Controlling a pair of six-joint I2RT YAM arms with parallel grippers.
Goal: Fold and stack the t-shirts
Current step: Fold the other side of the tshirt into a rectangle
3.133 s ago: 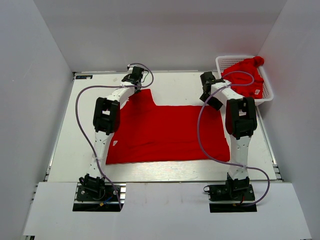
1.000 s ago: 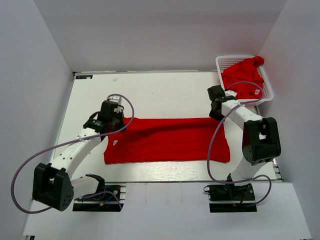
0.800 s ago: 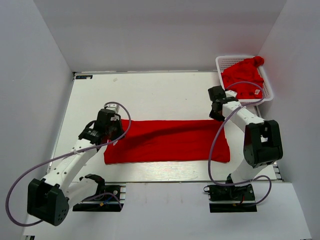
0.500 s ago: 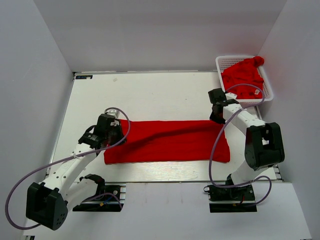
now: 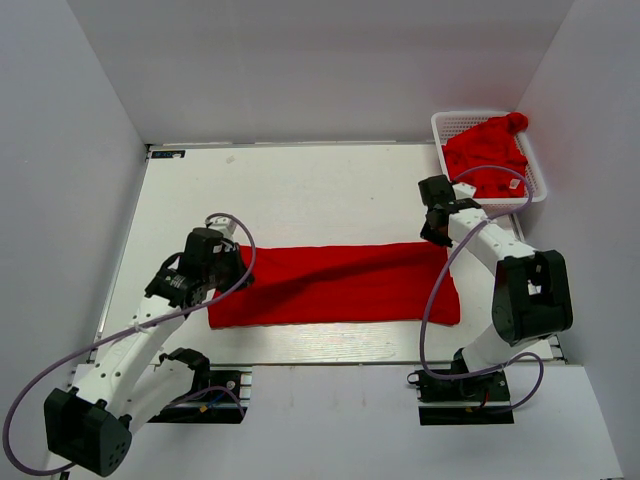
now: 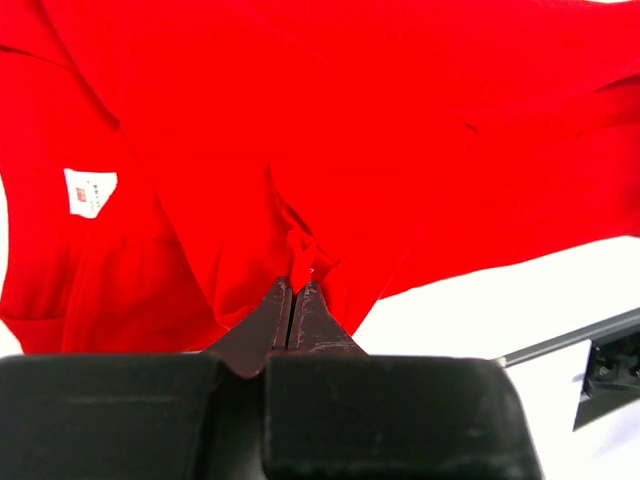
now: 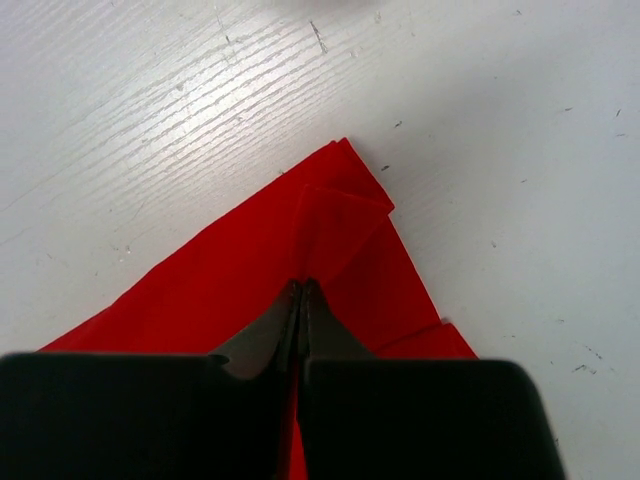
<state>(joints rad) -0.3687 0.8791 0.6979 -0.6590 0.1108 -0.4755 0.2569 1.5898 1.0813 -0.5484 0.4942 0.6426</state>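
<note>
My left gripper is holding the point of the t-shirt's flap, which will land past the t-shirt's near edge, so after letting go it should pinch the flap's middle (image 6: 292,172) to pull it back.
A bright red t-shirt (image 5: 340,285) lies across the table as a wide band, its far half drawn toward the near edge. My left gripper (image 5: 222,272) is shut on a pinch of its cloth at the left end, seen close up at the left gripper (image 6: 297,283) with a white label (image 6: 89,192) to the left. My right gripper (image 5: 432,236) is shut on the t-shirt's far right corner (image 7: 340,200), the right gripper (image 7: 303,285) pinching a fold. Another red t-shirt (image 5: 487,150) sits bundled in the basket.
The white lattice basket (image 5: 452,122) stands at the table's back right corner. White walls enclose the table on three sides. Purple cables loop off both arms. Bare white tabletop (image 5: 300,185) stretches behind the t-shirt.
Both grippers have pulled the t-shirt's far edge toward the near side, turning the spread shirt into a narrower band. Over the last second the left gripper moved nearer; the right barely shifted.
</note>
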